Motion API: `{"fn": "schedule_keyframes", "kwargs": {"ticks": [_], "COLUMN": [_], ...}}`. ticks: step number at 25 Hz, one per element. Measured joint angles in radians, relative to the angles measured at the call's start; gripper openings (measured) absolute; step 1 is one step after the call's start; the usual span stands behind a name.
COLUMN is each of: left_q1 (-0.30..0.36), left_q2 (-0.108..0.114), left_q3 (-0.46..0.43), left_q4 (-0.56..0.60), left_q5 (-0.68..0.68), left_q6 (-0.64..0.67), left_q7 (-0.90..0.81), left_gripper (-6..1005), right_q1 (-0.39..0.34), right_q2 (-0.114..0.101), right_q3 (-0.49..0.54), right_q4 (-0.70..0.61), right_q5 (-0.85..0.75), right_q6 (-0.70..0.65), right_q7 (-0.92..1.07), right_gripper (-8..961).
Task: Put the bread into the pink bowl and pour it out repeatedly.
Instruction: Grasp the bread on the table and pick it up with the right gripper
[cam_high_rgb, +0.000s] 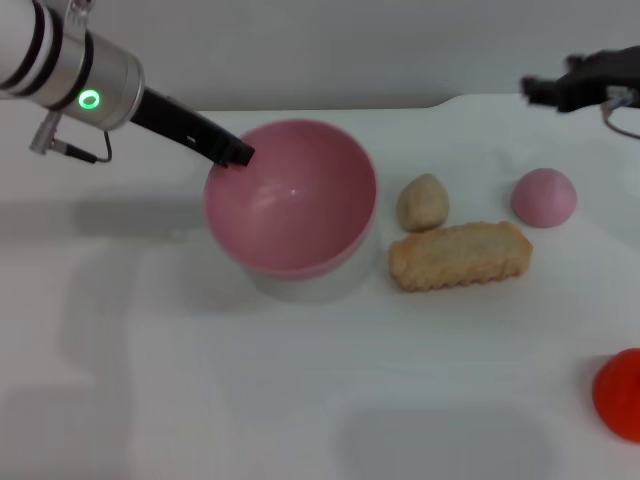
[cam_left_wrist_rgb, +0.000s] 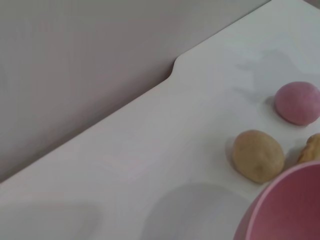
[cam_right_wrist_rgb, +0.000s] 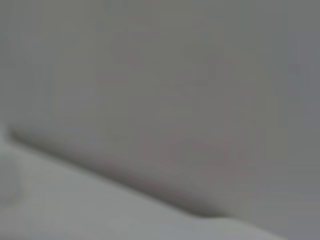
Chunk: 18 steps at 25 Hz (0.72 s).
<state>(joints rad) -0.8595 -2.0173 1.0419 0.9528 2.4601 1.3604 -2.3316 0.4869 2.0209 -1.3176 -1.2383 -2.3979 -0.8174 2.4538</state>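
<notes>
The robot's right gripper should close across the middle of the bread (cam_high_rgb: 458, 256), since the bread should go into the pink bowl.
The pink bowl (cam_high_rgb: 292, 197) is tilted with its opening toward me and held a little above the table; it is empty. My left gripper (cam_high_rgb: 232, 152) is shut on its far left rim. The bowl's rim also shows in the left wrist view (cam_left_wrist_rgb: 287, 205). The bread (cam_high_rgb: 460, 256) lies on the table just right of the bowl, tan side showing; one end of it shows in the left wrist view (cam_left_wrist_rgb: 312, 149). My right gripper (cam_high_rgb: 548, 92) hangs at the far right back, away from everything.
A beige egg-shaped lump (cam_high_rgb: 422, 202) lies just behind the bread, between it and the bowl. A small pink dome (cam_high_rgb: 544, 196) sits to the right of the lump. A red object (cam_high_rgb: 620, 395) is at the right edge near the front. The white table (cam_high_rgb: 200, 380) ends at a back wall.
</notes>
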Motion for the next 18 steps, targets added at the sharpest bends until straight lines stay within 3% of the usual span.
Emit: {"fn": "schedule_keyframes", "kwargs": {"ticks": [4,7,11,18], "left_q1": [0.038,0.052,0.060,0.070], "left_q2": [-0.017,-0.026,-0.031,-0.033], "left_q3": [-0.001,-0.002,-0.002,0.002], "left_q4": [0.010,0.010,0.010,0.010], "left_q5": [-0.001,-0.001,-0.002,-0.002], "left_q6": [-0.010,-0.016,-0.017,-0.019], "left_q7": [0.009,0.017,0.023,0.023], "left_gripper": [69,69,69,69], "right_q1": [0.093,0.149,0.214,0.266], "right_q2": [-0.004,0.015,0.040,0.047], "right_q3": [0.042,0.036,0.016,-0.047], "right_q4": [-0.040,-0.040,-0.004,0.065], "right_q5": [-0.112,-0.234,-0.331,-0.334], "right_q6": [-0.290,-0.407,-0.518,-0.578], "right_q7": [-0.004,-0.005,-0.020,-0.058], "right_gripper": [633,633,633,633]}}
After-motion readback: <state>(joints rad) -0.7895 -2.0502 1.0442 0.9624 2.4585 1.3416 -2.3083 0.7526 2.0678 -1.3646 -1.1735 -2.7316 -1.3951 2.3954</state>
